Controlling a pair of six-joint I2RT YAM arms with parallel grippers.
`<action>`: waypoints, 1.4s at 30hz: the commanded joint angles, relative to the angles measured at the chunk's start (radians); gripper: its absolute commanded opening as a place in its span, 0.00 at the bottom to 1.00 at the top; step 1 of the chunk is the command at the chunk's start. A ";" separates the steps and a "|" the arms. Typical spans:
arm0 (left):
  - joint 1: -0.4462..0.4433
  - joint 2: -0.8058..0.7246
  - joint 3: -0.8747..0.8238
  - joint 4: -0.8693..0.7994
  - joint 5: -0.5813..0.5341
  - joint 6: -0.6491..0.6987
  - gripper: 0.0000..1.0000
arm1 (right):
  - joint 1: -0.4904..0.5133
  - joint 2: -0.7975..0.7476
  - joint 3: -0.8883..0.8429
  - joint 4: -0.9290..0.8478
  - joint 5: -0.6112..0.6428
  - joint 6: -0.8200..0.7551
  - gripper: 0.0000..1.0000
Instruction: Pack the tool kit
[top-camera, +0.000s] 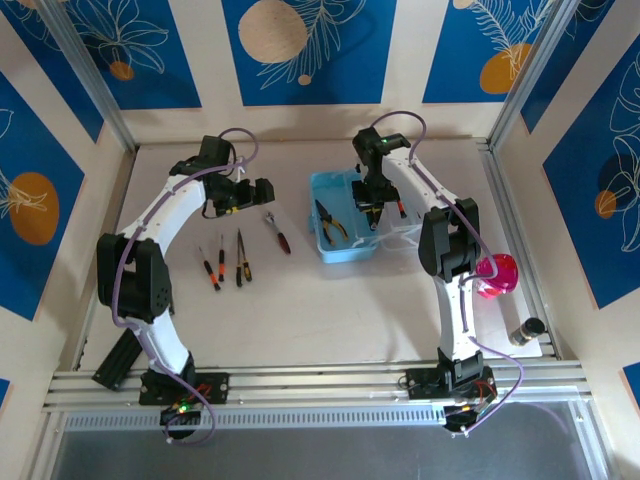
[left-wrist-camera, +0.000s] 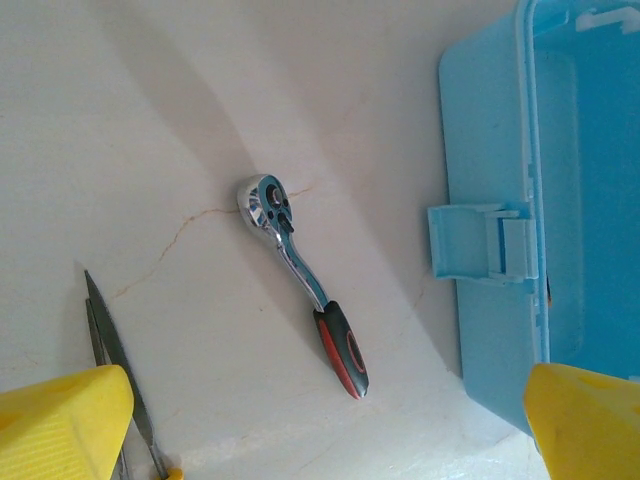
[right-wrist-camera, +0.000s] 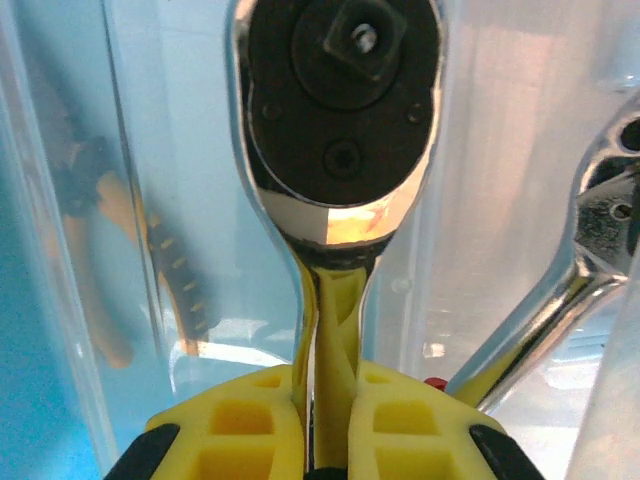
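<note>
Next, my right gripper puts the chrome ratchet wrench down in the case (top-camera: 381, 209) (right-wrist-camera: 408, 262) between the pliers and the second chrome wrench.
The light-blue case (top-camera: 348, 250) lies open at mid-table, with yellow-handled pliers (top-camera: 330, 220) inside. My right gripper (top-camera: 372, 208) hangs over the case, shut on the shaft of a chrome ratchet wrench (right-wrist-camera: 340, 100), head pointing away from the fingers (right-wrist-camera: 250, 425). A second chrome wrench (right-wrist-camera: 580, 270) lies to its right, and the pliers (right-wrist-camera: 120, 250) show blurred to its left. My left gripper (top-camera: 247, 193) stands open above the table, left of the case (left-wrist-camera: 560, 200). A red-and-black-handled ratchet (left-wrist-camera: 300, 280) lies between and beyond its yellow fingertips (left-wrist-camera: 60, 425). Four slim hand tools (top-camera: 222, 262) lie further left.
A pink round object (top-camera: 497, 275) and a black cylinder (top-camera: 527, 332) sit near the right arm's base. The case's latch (left-wrist-camera: 480, 240) sticks out toward the loose ratchet. A screwdriver shaft (left-wrist-camera: 120, 370) lies by the left fingertip. Walls close in the table on three sides.
</note>
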 joint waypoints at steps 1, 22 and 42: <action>0.012 0.005 -0.011 0.012 0.019 -0.003 1.00 | -0.004 -0.023 -0.013 -0.040 0.128 0.004 0.00; 0.014 0.003 -0.023 0.016 0.030 -0.001 1.00 | 0.052 -0.040 -0.073 0.116 0.152 0.115 0.00; 0.017 0.010 -0.027 0.020 0.038 0.002 1.00 | 0.057 -0.096 -0.213 0.207 0.350 0.065 0.00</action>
